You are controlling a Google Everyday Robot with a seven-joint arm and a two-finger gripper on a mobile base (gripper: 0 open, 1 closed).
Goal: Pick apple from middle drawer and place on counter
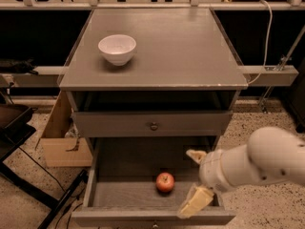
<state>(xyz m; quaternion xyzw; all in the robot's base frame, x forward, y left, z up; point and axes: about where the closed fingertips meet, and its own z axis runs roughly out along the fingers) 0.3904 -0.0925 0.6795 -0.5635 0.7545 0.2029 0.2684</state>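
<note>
The apple's middle (165,182), inside the open middle drawer, is the spot my gripper should go to next and close its fingers on.
The apple (165,182), small and red, lies on the floor of the pulled-out middle drawer (125,194), near its front centre. My gripper (195,179) is over the right part of the drawer, just right of the apple and apart from it. Its two cream fingers are spread open, one finger (195,154) toward the back and the other toward the drawer's front wall. It holds nothing. The counter (171,46) is the flat grey cabinet top above.
A white bowl (117,48) stands on the counter's left front part. A shut drawer front with a round dark knob (153,126) sits above the open drawer. A cardboard box (61,137) stands on the floor at the left. A white cable (267,32) hangs at the right.
</note>
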